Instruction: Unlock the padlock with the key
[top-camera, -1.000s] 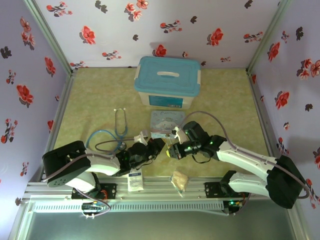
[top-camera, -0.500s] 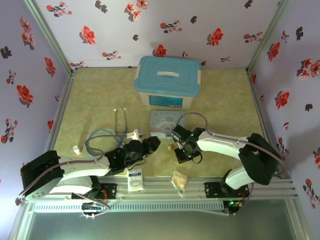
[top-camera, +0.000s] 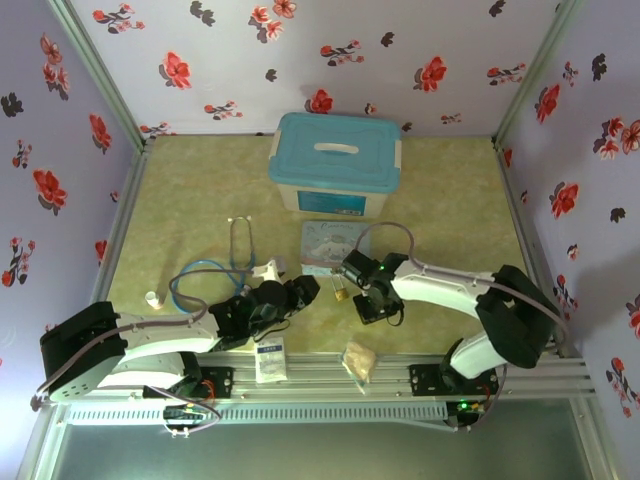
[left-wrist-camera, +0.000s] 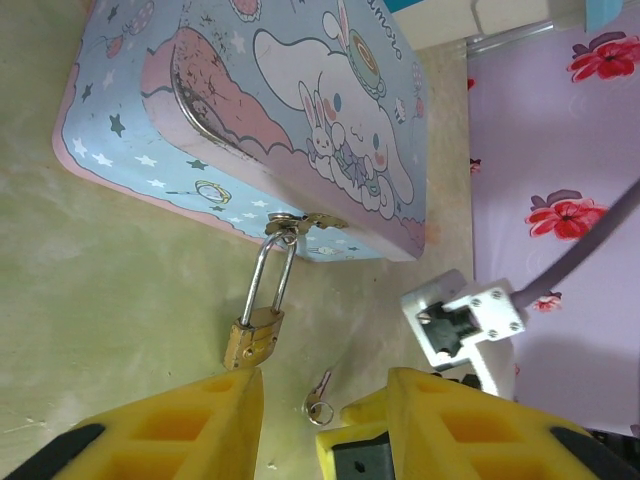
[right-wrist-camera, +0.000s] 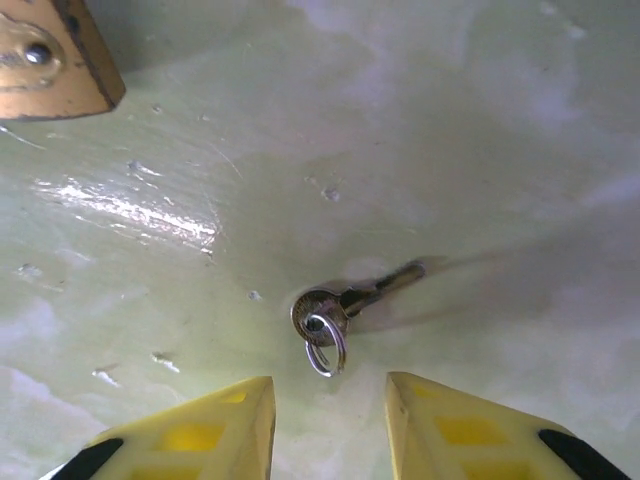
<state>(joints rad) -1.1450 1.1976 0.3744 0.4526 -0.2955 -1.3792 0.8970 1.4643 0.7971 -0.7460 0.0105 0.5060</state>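
Note:
The key lies flat with its blade at an angle to my right gripper, so next my right gripper pinches the key's head (right-wrist-camera: 316, 314) and hands the blade to my left gripper.
The small brass padlock (left-wrist-camera: 253, 336) lies on the green table, its silvery shackle (left-wrist-camera: 272, 275) hooked through the hasp of the pale blue cartoon tin (left-wrist-camera: 280, 110). It also shows as a gold speck, the padlock (top-camera: 341, 293). The tiny dark key (right-wrist-camera: 350, 300) with its wire ring lies flat on the table beside the lock; the key (left-wrist-camera: 320, 395) is free of both grippers. My right gripper (right-wrist-camera: 328, 400) is open just short of the key. My left gripper (left-wrist-camera: 322, 420) is open and empty, with the lock and key just ahead of its fingertips. The padlock's corner (right-wrist-camera: 50, 70) sits at the upper left.
A white box with a blue lid (top-camera: 335, 165) stands behind the tin (top-camera: 335, 245). A stethoscope (top-camera: 235, 265) lies to the left. A white sachet (top-camera: 270, 360) and a tan packet (top-camera: 360, 360) rest at the near edge. A white bracket on the right arm (left-wrist-camera: 465, 320) is close by.
The right arm has folded inward and drawn its gripper back off the padlock to just above the table. The left arm has shifted a little to the left, its gripper still above the table. Little has moved in the last half second.

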